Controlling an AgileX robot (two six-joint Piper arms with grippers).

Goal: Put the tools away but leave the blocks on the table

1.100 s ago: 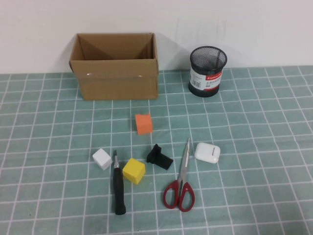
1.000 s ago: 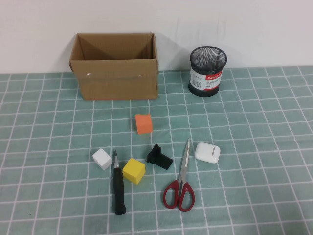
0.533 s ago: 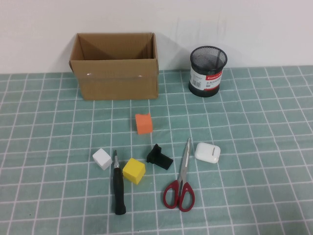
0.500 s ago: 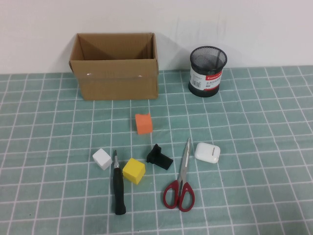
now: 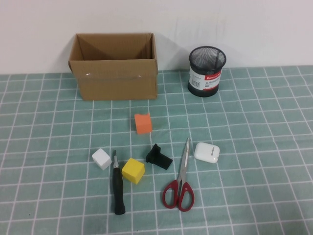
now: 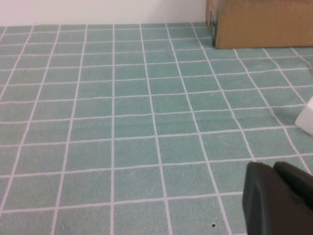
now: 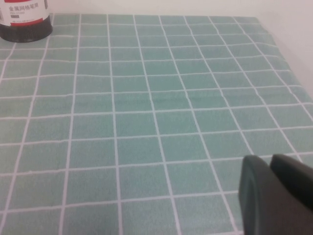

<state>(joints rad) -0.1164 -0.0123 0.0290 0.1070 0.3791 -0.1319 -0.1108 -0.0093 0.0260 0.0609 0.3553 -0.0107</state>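
The black-handled screwdriver beside the yellow cube is next for my left gripper, which should go to it and close on the handle's end (image 5: 117,175) nearest the metal tip.
The black-handled screwdriver (image 5: 118,188) lies on the teal grid table (image 5: 254,127) between the white cube (image 5: 101,158) and the yellow cube (image 5: 133,171). The red-handled scissors (image 5: 181,180) lie closed to their right, blades pointing away. The orange cube (image 5: 143,123) sits farther back. Neither arm shows in the high view. My left gripper (image 6: 273,169) is shut and empty, low over bare mat; a white corner (image 6: 307,117) shows at that view's edge. My right gripper (image 7: 270,164) is shut and empty over bare mat on the right side.
An open cardboard box (image 5: 115,78) stands at the back left, also in the left wrist view (image 6: 264,24). A black mesh pen cup (image 5: 207,71) stands at the back right, also in the right wrist view (image 7: 24,19). A small black angular piece (image 5: 159,156) and a white rounded case (image 5: 207,152) lie by the scissors.
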